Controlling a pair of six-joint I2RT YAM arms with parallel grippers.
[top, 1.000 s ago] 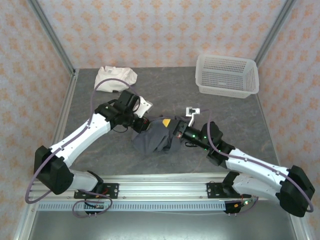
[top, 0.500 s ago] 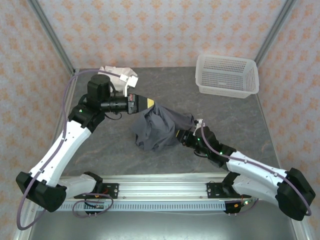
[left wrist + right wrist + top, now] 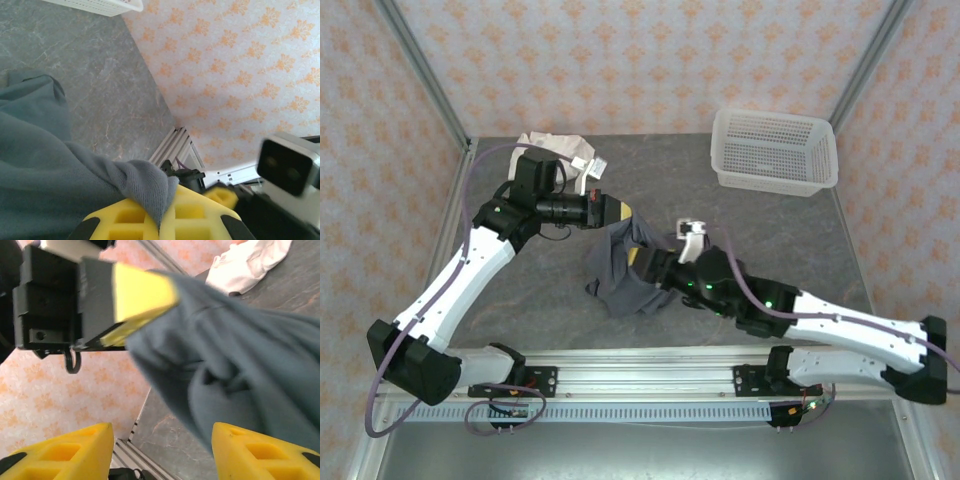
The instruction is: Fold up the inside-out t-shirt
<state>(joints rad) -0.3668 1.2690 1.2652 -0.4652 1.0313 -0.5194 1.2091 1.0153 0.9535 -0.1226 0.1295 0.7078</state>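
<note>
My left gripper needs to lower the raised corner of the t-shirt and let go of it farther to the left, at the far left side of the t-shirt.
The dark slate-grey t-shirt (image 3: 620, 268) hangs bunched from my left gripper (image 3: 617, 211), its lower part resting on the table. In the left wrist view the yellow fingers (image 3: 200, 215) of that gripper (image 3: 161, 212) are shut on a pinched fold of the t-shirt (image 3: 45, 175). My right gripper (image 3: 642, 262) sits open against the cloth's right side. The right wrist view shows its jaws (image 3: 162, 455) spread wide, with the t-shirt (image 3: 245, 355) hanging ahead of the right finger and the left gripper (image 3: 135, 297) above.
A cream-white garment (image 3: 555, 150) lies at the back left of the table (image 3: 770, 235), also seen as the cream-white garment (image 3: 250, 260). A white mesh basket (image 3: 775, 150) stands at the back right. Patterned walls enclose the table.
My left gripper moved right and higher with the shirt. My right gripper swung up-left from the shirt's right edge into the hanging cloth, and the shirt is now a narrower bunch.
</note>
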